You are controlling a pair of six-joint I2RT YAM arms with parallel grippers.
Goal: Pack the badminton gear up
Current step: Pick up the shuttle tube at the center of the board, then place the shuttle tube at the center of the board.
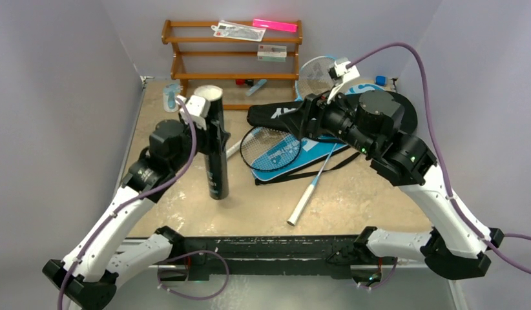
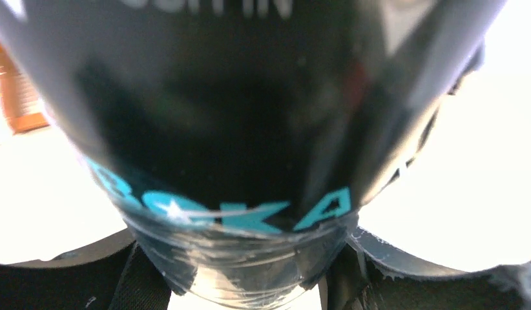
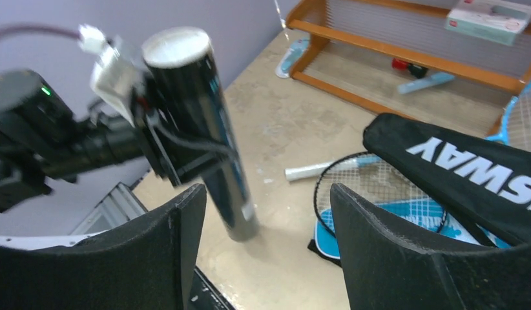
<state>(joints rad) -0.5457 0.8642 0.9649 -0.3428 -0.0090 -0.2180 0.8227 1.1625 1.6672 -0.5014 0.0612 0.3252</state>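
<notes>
Next, my left gripper will lay down and let go of the long black tube on the bare table [image 1: 195, 159], next to the blue-rimmed racket's white handle.
The long black tube [image 1: 214, 145] with a white top is held above the table, left of centre. My left gripper [image 1: 211, 139] is shut on its middle; in the left wrist view the tube [image 2: 250, 116] fills the space between the fingers of that gripper [image 2: 250, 287]. My right gripper [image 1: 300, 116] hovers open and empty over the black "CROSSWAY" cover [image 1: 272, 115], facing the tube [image 3: 205, 129]. Between its fingertips [image 3: 266, 252] the tube's base, bare table and part of a racket show. A black racket [image 1: 270, 147] lies on the blue cover [image 1: 295, 160]. A white-handled racket [image 1: 306, 197] runs under the right arm.
A brown wooden rack [image 1: 234, 58] stands at the back with a pink bar [image 1: 274, 26] and clear packets [image 1: 237, 30] on top. A light-blue racket head [image 1: 316, 74] leans beside it. A small blue-white item [image 1: 170, 97] lies at the back left. Walls close both sides.
</notes>
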